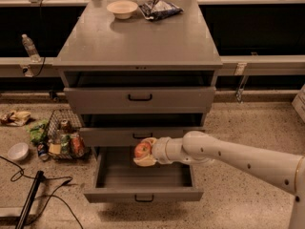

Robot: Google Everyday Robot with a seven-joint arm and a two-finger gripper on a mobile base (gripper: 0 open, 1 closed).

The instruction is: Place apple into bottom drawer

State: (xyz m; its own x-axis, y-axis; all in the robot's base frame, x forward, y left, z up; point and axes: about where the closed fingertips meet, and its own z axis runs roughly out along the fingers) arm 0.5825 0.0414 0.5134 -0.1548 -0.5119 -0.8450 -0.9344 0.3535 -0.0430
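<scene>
Next, my gripper releases the apple on the bare inside of the bottom drawer, straight (147, 173) behind the drawer's black handle.
The red and yellowish apple (141, 150) is held in my gripper (144, 152), which is shut on it. The white arm reaches in from the right. The gripper and apple hang over the open bottom drawer (143, 181), near its back, just below the front of the middle drawer (138, 136). The bottom drawer is pulled out and its inside looks bare. Its black handle (144, 199) shows on the front panel.
The grey cabinet top (138, 39) carries a white bowl (122, 8) and a dark snack bag (159, 7) at the back. The top drawer (139, 98) is slightly open. A wire basket of items (64, 140), a small bowl (18, 151) and cables lie on the floor at left, and a bottle stands on the ledge behind them.
</scene>
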